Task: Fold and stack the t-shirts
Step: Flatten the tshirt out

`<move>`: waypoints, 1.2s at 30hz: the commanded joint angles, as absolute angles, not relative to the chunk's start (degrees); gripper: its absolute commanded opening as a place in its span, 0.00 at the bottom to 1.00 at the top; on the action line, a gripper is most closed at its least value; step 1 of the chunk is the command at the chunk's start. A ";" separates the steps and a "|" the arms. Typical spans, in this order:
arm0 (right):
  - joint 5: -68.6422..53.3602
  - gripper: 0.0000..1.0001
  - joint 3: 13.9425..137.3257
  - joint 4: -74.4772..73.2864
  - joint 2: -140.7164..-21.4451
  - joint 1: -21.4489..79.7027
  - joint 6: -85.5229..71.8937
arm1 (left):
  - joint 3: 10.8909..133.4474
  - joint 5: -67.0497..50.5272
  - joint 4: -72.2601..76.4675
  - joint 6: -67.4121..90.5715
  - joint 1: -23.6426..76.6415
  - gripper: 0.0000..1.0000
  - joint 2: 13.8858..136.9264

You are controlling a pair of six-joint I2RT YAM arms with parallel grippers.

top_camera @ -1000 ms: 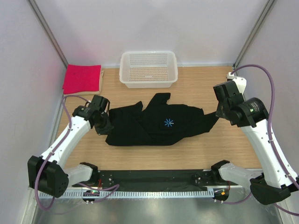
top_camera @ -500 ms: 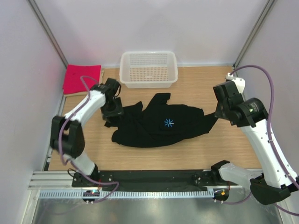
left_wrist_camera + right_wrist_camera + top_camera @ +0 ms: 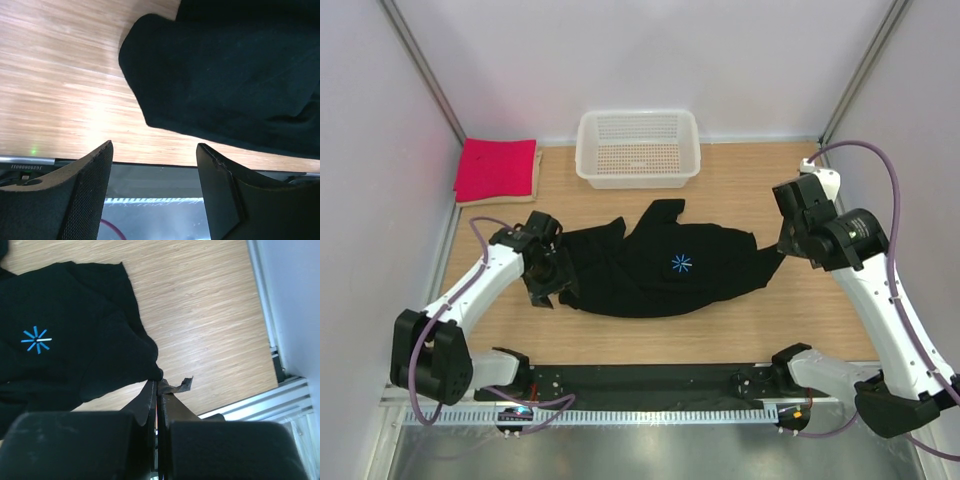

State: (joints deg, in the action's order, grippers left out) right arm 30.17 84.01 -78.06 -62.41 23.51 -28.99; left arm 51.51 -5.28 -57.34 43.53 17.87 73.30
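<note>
I need to next close my left gripper on the near corner (image 3: 564,303) (image 3: 149,123) of the black t-shirt, at the end farthest from my right gripper.
The black t-shirt (image 3: 650,275) lies crumpled across the table's middle, its small blue mark (image 3: 681,263) facing up. My left gripper (image 3: 548,282) hovers at the shirt's left end, open, with nothing between its fingers (image 3: 85,192); in the left wrist view the black cloth (image 3: 230,75) lies just beyond them. My right gripper (image 3: 786,244) is shut on the shirt's right edge (image 3: 150,367), and a small grey tag (image 3: 181,385) sticks out at the pinch. A pink-red t-shirt (image 3: 496,167) lies folded on a beige one (image 3: 534,176) at the back left.
A white mesh basket (image 3: 638,148) stands at the back centre against the wall. White walls with metal posts close in left and right. A black rail (image 3: 650,383) and both arm bases run along the near edge.
My left gripper has opened and let go of the shirt's left end, swung toward the back, then come back nearer. The shirt's left edge now lies a little further right. My right gripper has barely moved.
</note>
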 commanded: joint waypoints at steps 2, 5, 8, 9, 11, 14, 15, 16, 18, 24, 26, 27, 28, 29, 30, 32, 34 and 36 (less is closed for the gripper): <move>38.92 0.01 88.76 -79.36 -62.58 23.20 -28.56 | 53.52 -6.42 -55.37 44.30 17.58 0.69 72.43; 47.24 0.01 93.59 -78.40 -61.70 22.59 -29.53 | 54.05 -6.68 -55.46 44.56 17.49 0.71 68.74; 54.89 0.01 100.18 -77.17 -62.05 21.97 -29.80 | 55.45 -5.54 -56.34 44.12 17.58 0.72 66.27; 56.76 0.01 101.67 -76.99 -62.75 21.97 -29.10 | 55.89 -5.45 -56.86 43.69 17.58 0.72 65.92; 60.62 0.01 105.37 -76.99 -64.07 21.89 -28.04 | 57.04 -5.62 -57.57 42.02 17.58 0.72 65.57; 61.70 0.01 106.00 -75.59 -66.09 21.89 -23.39 | 56.17 -9.38 -57.75 39.47 17.67 0.73 67.31; 60.13 0.01 106.00 -75.85 -66.53 21.97 -23.38 | 55.55 -10.97 -57.48 39.03 17.84 0.72 68.28; 58.99 0.01 105.74 -76.63 -67.06 21.89 -24.16 | 54.94 -12.29 -56.87 38.68 18.19 0.71 69.16; 57.05 0.01 104.95 -77.51 -67.23 21.89 -25.22 | 53.01 -14.23 -54.33 38.50 20.03 0.67 71.36; 52.56 0.01 101.78 -79.37 -66.45 21.88 -26.72 | 53.96 -17.14 -48.78 39.03 32.59 0.63 78.73; 51.60 0.01 100.90 -79.63 -66.45 21.88 -26.89 | 56.07 -14.51 -49.48 38.85 38.11 0.62 83.48; 51.33 0.01 100.64 -79.72 -66.45 21.88 -27.24 | 56.60 -13.28 -50.61 38.85 39.54 0.63 84.80; 50.98 0.01 100.46 -79.89 -66.27 21.80 -27.25 | 56.86 -10.75 -51.23 39.37 40.68 0.63 86.99; 50.72 0.01 100.20 -79.81 -66.18 21.97 -27.42 | 57.04 -9.77 -51.50 39.81 42.43 0.63 87.79; 50.19 0.01 100.02 -79.72 -65.92 21.89 -27.51 | 56.95 -9.32 -51.59 40.16 42.80 0.66 88.41; 49.75 0.01 99.14 -79.54 -65.66 21.89 -27.42 | 56.52 -7.66 -51.16 41.48 43.42 0.66 88.94; 49.13 0.01 98.27 -79.45 -65.39 21.88 -27.60 | 56.42 -7.12 -49.58 42.27 43.94 0.66 88.95; 48.52 0.01 97.82 -79.37 -65.04 21.89 -27.60 | 56.34 -7.12 -48.00 43.50 44.30 0.64 89.73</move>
